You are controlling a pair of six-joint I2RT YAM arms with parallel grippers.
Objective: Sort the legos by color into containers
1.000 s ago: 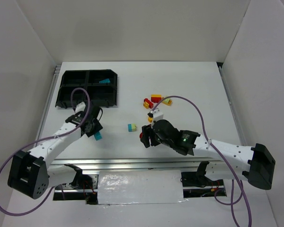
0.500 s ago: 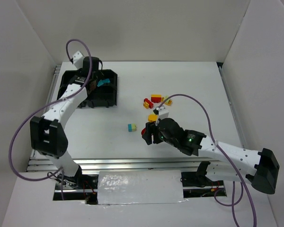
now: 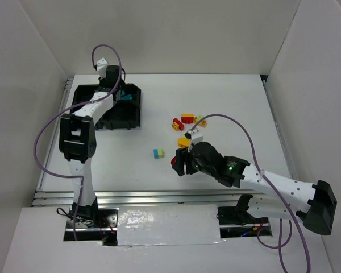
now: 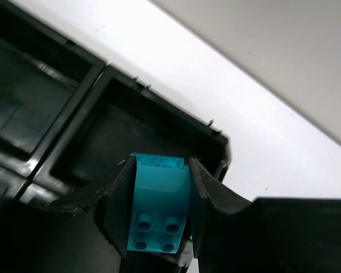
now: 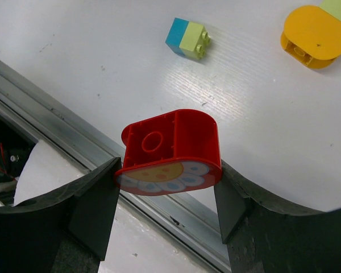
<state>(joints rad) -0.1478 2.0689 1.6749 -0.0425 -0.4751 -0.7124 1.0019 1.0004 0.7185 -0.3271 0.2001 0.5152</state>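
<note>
My left gripper needs to let go of the teal-blue lego in the black tray's far compartment (image 3: 126, 96) (image 4: 158, 161) that is nearest to the loose red and yellow legos.
My left gripper (image 4: 159, 170) is shut on a teal-blue lego (image 4: 159, 199), studs facing the camera, over a far compartment of the black tray of containers (image 4: 159, 96). From above, the left gripper (image 3: 115, 91) hangs over the tray (image 3: 128, 116), and a teal piece (image 3: 125, 97) shows beside it. Near the table's front, my right gripper (image 5: 166, 170) is shut on a red rounded lego with a flower face (image 5: 170, 142), also seen from above (image 3: 175, 161).
A teal-and-lime lego (image 3: 158, 153) lies left of the right gripper. A yellow rounded lego (image 3: 183, 141) lies just beyond it, and a cluster of red and yellow legos (image 3: 183, 120) farther back. The metal front rail (image 5: 57, 131) runs under the held red lego.
The left arm has swung from the near table to the far tray, carrying the teal lego. The right gripper has shifted slightly right with the red lego.
</note>
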